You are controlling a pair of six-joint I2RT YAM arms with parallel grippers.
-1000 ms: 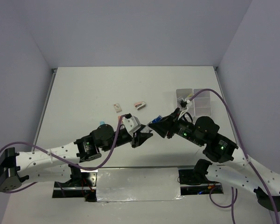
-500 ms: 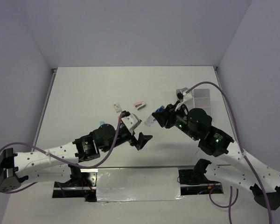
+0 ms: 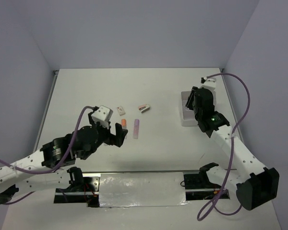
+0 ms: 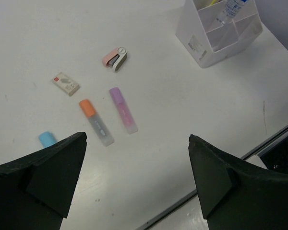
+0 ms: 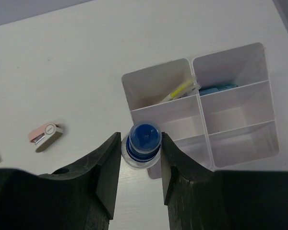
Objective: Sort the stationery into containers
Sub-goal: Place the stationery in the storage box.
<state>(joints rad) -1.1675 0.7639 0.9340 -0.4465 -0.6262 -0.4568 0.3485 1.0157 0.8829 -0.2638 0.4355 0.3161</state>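
Next, I move my left gripper to the orange marker, beside the purple marker, and close it on the middle of its body (image 3: pixel 125 133) (image 4: pixel 100 129) below the cap.
My right gripper (image 5: pixel 141 143) is shut on a clear tube with a blue cap (image 5: pixel 143 140), seen end-on, just above the near left corner of the white containers (image 5: pixel 240 124). One compartment holds a yellow-green pen (image 5: pixel 180 89), another a blue item (image 5: pixel 218 88). From above, the right gripper (image 3: pixel 191 103) hangs over the containers (image 3: pixel 186 120). My left gripper (image 4: pixel 137 139) stands wide open and holds nothing, above the table and short of an orange marker (image 4: pixel 96 122) and a purple marker (image 4: pixel 123 109). The left gripper (image 3: pixel 110 132) is left of both markers.
A pink stapler-like item (image 4: pixel 115 58) and a small white eraser (image 4: pixel 66 83) lie on the white table beyond the markers, and a small blue piece to the left of them. The table's front edge (image 4: pixel 259 143) runs close under the left gripper. Grey walls close in the back and sides.
The two grippers met at mid-table. The left one opened wide and drew back to the left. The right one swung the tube away to the containers at the right.
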